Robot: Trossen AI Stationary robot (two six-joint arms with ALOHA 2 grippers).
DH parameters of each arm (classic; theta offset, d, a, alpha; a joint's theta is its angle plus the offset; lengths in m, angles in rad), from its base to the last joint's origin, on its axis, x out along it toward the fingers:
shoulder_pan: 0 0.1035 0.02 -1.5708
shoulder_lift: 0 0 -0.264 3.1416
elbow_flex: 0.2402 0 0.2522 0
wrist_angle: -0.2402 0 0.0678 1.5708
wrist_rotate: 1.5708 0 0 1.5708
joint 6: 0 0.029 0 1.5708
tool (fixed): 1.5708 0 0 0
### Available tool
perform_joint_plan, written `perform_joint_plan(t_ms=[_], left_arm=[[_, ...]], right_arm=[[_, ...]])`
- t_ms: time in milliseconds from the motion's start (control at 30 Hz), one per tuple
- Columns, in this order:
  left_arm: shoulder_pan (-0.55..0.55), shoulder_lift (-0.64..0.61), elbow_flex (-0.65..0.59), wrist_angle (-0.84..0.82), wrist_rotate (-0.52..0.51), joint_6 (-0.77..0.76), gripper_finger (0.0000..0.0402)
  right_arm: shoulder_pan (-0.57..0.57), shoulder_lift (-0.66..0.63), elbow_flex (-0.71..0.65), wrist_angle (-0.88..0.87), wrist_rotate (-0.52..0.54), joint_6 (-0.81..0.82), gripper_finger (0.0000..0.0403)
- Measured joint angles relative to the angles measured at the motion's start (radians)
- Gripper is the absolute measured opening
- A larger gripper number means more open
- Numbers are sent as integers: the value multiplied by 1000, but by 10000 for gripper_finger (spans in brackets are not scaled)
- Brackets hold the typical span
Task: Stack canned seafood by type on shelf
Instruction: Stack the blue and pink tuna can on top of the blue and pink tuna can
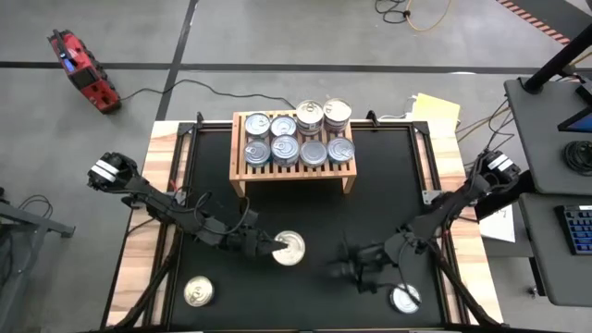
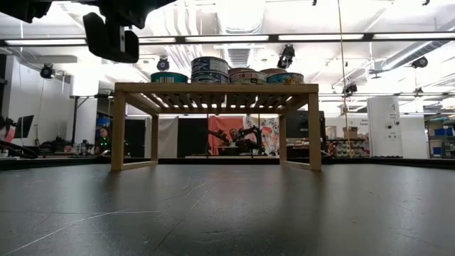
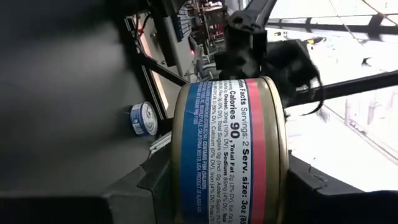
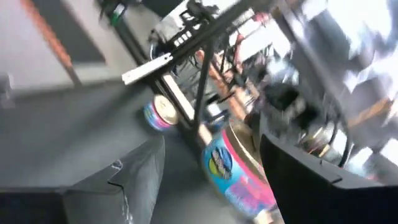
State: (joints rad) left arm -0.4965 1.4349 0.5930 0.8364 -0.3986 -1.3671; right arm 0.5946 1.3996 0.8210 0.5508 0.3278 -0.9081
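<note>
I should next close my right gripper on the free edge [image 1: 302, 248] [image 4: 244, 154] of the gold-rimmed tin opposite my left gripper, across the lid and base of the tin.
The light-wood shelf [image 1: 294, 180] stands at the table's far middle with several tins [image 1: 298, 137] on its slatted top, some stacked; they also show in the low view [image 2: 227, 71]. My left gripper [image 1: 274, 248] is shut on a gold-rimmed tin with a blue and pink label [image 3: 227, 155] at the table's near middle. My right gripper [image 1: 335, 270] is open and empty just right of that tin, pointing toward it. One loose tin [image 1: 197, 292] rests on its base at the near left, another [image 1: 404, 298] at the near right. My left gripper pinches the tin between its two fingers [image 3: 152, 183], one at each flat end [image 3: 281, 168], across the tin's height. The fingers come level from the table's left at the tin's left edge [image 1: 278, 248]. The lid [image 1: 292, 248] faces up. The tin does not show at table level in the low view.
The black mat [image 1: 379, 194] lies bare between shelf and grippers. The shelf's legs [image 2: 117, 131] leave an open gap beneath its top. Wooden table borders [image 1: 148, 203] run down both sides. A red tool [image 1: 81, 69] and cables lie on the floor beyond.
</note>
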Motion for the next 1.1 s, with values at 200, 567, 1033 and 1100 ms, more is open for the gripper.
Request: perform_joint_plan(t_ms=[200,567,1033,1100], left_arm=[[1,2,0,10,-4,-65,168],[1,2,0,16,-11,-67,168],[1,3,1,18,-1,48,261],[1,3,1,19,-1,76,280]], right_arm=[[3,99,83,2,234,-266,267],[1,307,270,-24,476,-453,304],[-32,355,334,-51,533,-480,184],[-32,352,333,-63,537,-479,181]])
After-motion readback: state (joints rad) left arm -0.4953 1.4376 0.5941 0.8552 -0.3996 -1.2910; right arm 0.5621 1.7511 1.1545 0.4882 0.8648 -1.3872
